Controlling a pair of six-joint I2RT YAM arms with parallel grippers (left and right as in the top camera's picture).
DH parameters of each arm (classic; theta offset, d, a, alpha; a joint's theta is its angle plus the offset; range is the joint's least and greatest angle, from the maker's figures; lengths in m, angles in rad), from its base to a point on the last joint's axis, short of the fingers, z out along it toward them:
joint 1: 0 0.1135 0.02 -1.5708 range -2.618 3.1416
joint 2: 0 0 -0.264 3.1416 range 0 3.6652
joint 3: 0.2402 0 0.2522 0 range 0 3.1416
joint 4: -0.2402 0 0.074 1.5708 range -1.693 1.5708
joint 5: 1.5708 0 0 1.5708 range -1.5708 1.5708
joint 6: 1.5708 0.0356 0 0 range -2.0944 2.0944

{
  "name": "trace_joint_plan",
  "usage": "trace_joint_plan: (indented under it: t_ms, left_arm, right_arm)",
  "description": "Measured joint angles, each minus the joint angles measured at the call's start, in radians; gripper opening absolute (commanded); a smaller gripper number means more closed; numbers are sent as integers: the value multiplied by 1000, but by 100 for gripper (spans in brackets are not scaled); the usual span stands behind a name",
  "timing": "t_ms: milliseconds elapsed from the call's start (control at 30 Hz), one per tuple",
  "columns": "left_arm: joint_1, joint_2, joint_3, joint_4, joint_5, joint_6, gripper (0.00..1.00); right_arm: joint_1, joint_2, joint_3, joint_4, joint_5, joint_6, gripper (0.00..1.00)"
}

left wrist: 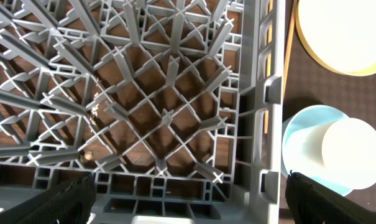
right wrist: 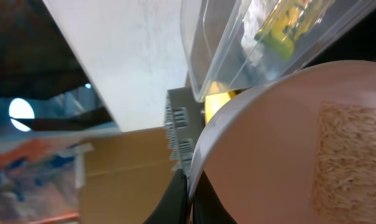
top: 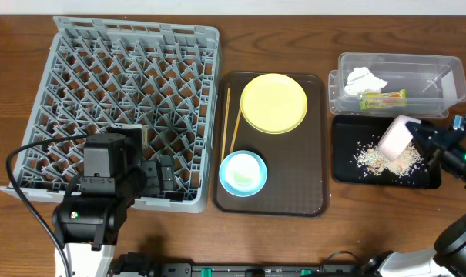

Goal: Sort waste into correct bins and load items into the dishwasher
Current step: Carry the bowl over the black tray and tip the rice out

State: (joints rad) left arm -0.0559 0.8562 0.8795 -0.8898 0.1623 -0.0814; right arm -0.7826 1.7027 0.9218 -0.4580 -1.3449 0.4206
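The robot's right gripper should release the pale pink bowl on the middle of the yellow plate [top: 274, 102]. The bowl is still tipped over the black tray.
My right gripper [top: 420, 134] is shut on the rim of the pale pink bowl [top: 396, 137], which is tipped on its side over the black tray [top: 346, 171]. Rice scraps [top: 369, 159] lie on the tray. In the right wrist view the fingers [right wrist: 189, 193] pinch the bowl's rim [right wrist: 268, 155], and rice [right wrist: 343, 162] clings inside. The clear tub [top: 437, 77] holds the tissue [top: 366, 79] and the wrapper [top: 383, 98]. My left gripper [top: 159, 175] is open and empty over the grey dish rack's [top: 125, 92] front right corner [left wrist: 188, 199].
The brown serving tray [top: 294, 192] holds the yellow plate [top: 273, 102], the chopsticks [top: 234, 123] and the light blue bowl [top: 243, 172]. The white cup [left wrist: 352, 152] sits inside the light blue bowl [left wrist: 299, 146]. The rack fills the table's left side.
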Motion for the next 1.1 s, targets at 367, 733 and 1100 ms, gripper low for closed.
trace_joint_plan:
  t_ms: [367,733,1100]
  left_arm:
    - [0,0,0,0,0,0,98]
    - [0,0,0,0,0,0,98]
    - [0,0,0,0,0,0,98]
  right_arm:
    - [0,0,0,4,-95,230,1]
    - [0,0,-1,104,-158,358,1]
    - [-5,0,-1,236,-163,402,1]
